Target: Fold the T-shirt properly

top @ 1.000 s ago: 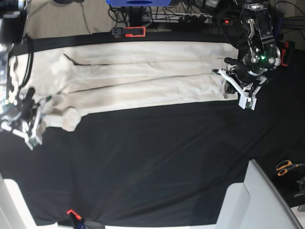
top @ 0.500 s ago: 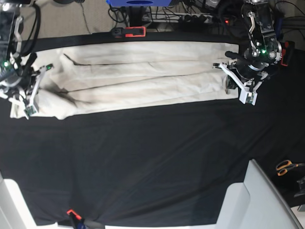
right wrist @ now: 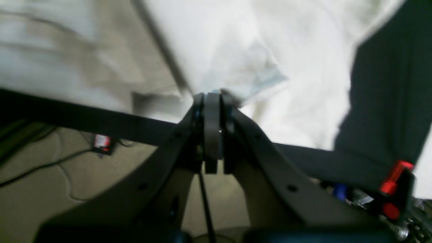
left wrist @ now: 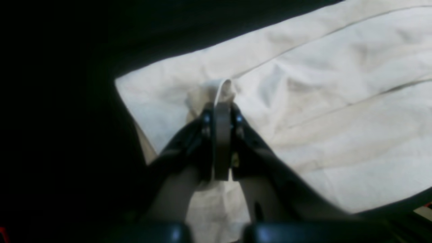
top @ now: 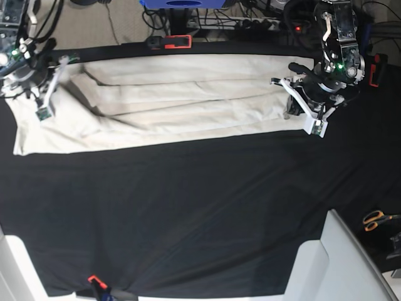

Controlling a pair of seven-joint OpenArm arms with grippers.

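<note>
The bunched bit of T-shirt, now held above the table edge, will be released by my right gripper on the T-shirt's cream band (top: 94, 105), beside the dark slanting crease.
The cream T-shirt (top: 188, 100) lies as a long folded band along the far side of the black tablecloth (top: 200, 207). My left gripper (top: 297, 106) sits at its right end. In the left wrist view the gripper (left wrist: 221, 101) is shut on a pinched fold of the T-shirt (left wrist: 337, 101). My right gripper (top: 53, 88) is at the shirt's left end near the far edge. In the right wrist view the gripper (right wrist: 211, 96) is shut on a bunched bit of the T-shirt (right wrist: 236, 50), above the table edge.
A red and black clamp (top: 169, 42) grips the far table edge, and an orange clamp (top: 94, 279) the near edge. Orange scissors (top: 376, 219) lie at the right. A white bin (top: 332, 263) stands at the front right. Cables lie on the floor (right wrist: 50, 189) beyond the table.
My right gripper has moved from the table's left side toward the far edge, drawing the shirt's left end with it. My left gripper has shifted slightly left and farther with the right end.
</note>
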